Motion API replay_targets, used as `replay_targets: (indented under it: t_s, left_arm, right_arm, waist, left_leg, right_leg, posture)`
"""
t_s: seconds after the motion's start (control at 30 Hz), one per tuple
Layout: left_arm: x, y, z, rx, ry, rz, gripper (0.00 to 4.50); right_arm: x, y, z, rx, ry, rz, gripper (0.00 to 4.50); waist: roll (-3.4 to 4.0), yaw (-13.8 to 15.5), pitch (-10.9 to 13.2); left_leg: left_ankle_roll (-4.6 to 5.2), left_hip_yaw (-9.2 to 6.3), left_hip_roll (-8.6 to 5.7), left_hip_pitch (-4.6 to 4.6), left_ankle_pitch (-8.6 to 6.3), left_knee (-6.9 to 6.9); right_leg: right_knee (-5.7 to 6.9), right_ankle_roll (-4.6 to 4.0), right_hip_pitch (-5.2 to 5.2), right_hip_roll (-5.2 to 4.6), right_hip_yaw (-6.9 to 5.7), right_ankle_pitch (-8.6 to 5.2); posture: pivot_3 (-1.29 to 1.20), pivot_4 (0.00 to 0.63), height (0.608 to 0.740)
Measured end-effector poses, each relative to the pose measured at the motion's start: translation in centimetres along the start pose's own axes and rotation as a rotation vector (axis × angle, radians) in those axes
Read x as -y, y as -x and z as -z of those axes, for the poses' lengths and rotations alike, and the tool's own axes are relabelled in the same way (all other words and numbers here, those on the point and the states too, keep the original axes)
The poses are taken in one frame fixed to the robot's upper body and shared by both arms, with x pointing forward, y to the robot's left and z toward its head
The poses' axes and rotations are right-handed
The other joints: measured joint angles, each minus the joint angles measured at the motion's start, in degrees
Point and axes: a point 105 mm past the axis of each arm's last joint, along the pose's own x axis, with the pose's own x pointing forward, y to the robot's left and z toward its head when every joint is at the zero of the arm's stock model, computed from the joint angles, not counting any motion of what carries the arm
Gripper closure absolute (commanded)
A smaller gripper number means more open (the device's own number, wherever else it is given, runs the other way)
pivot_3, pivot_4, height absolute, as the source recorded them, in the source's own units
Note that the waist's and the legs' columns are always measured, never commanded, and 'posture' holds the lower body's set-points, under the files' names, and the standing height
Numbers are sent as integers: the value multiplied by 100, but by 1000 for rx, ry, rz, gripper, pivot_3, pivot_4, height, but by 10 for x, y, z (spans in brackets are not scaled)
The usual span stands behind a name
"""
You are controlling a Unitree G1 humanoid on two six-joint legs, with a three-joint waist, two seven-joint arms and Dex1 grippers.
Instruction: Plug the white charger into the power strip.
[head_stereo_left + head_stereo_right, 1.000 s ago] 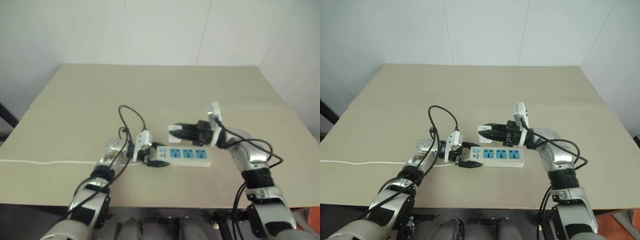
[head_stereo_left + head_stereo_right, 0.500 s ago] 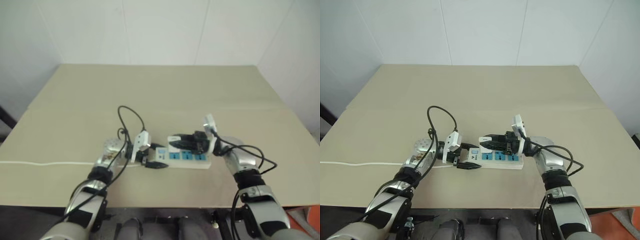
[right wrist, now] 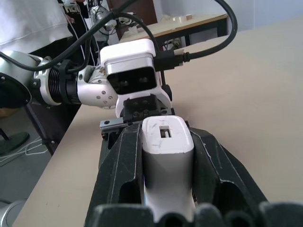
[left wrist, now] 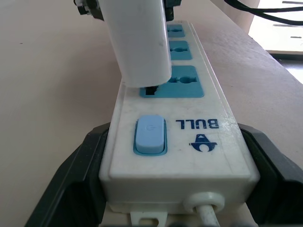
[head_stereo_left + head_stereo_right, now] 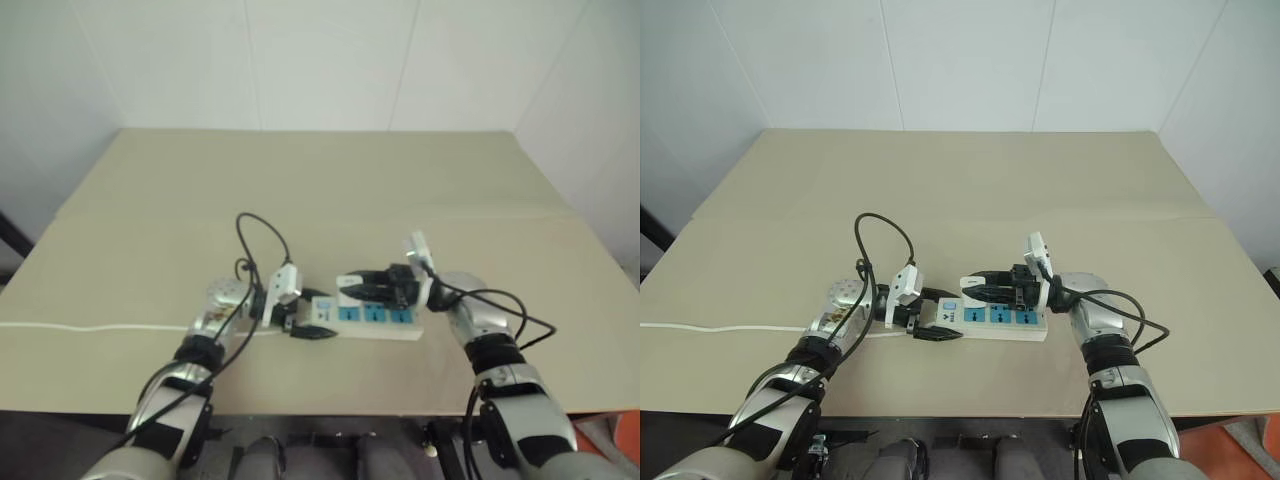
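Next, my right gripper needs to lower the white charger into the blue socket (image 5: 350,301) nearest the switch on the power strip; it's too early to let go.
The power strip (image 5: 1012,319) lies flat on the tan table, with three blue sockets in a row and a blue switch (image 4: 150,135) at its left end. My left gripper (image 5: 937,314) is shut on that switch end, one black finger (image 4: 71,189) on each side. My right gripper (image 5: 975,288) points left, level, and is shut on the white charger (image 3: 166,142). The charger (image 4: 139,42) stands upright over the socket nearest the switch. Its lower end is against that socket, and a dark prong shows at the slot.
The strip's thin white cord (image 5: 720,327) runs left along the table to its edge. A black cable (image 5: 880,225) loops above my left wrist. Bare tabletop (image 5: 970,180) stretches behind the strip to the white wall; the front edge is close below it.
My right gripper has come down with the charger, from above the strip onto the socket by the switch. The left gripper and the strip have stayed put.
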Motion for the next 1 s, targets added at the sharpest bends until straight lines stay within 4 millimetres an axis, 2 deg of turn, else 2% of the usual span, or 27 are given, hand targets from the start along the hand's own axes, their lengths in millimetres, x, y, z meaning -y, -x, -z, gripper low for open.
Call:
replay_targets:
  t_s: [0.37,0.67,0.8,1.0]
  left_arm:
    - [1,-1,0,-1,-6,2,1191]
    - [1,0,2,-7,1,-3,1191]
    - [1,1,4,-12,13,-7,1191]
    - [1,1,4,-14,20,-7,1191]
  right_arm:
    - [-4,3,7,4,73,8,3367]
    - [-6,4,18,-13,161,6,3367]
    - [-5,2,21,-24,165,5,3367]
    - [-3,1,20,-49,111,-3,3367]
  waist:
    - [0,7,0]
    - [1,-11,-1]
    - [1,-20,-3]
    - [2,-20,-13]
  left_leg:
    - [0,0,0,6,0,0]
    - [0,2,1,46,0,-4]
    - [-1,1,2,83,-1,-10]
    - [-1,1,3,85,-1,-10]
  right_leg:
    - [-1,0,6,-1,0,0]
    - [-6,4,45,0,1,-3]
    - [-13,34,84,0,1,-24]
    - [-12,33,85,0,1,-25]
  posture:
    - [0,150,740]
    - [0,150,740]
    - [0,150,740]
    - [0,150,740]
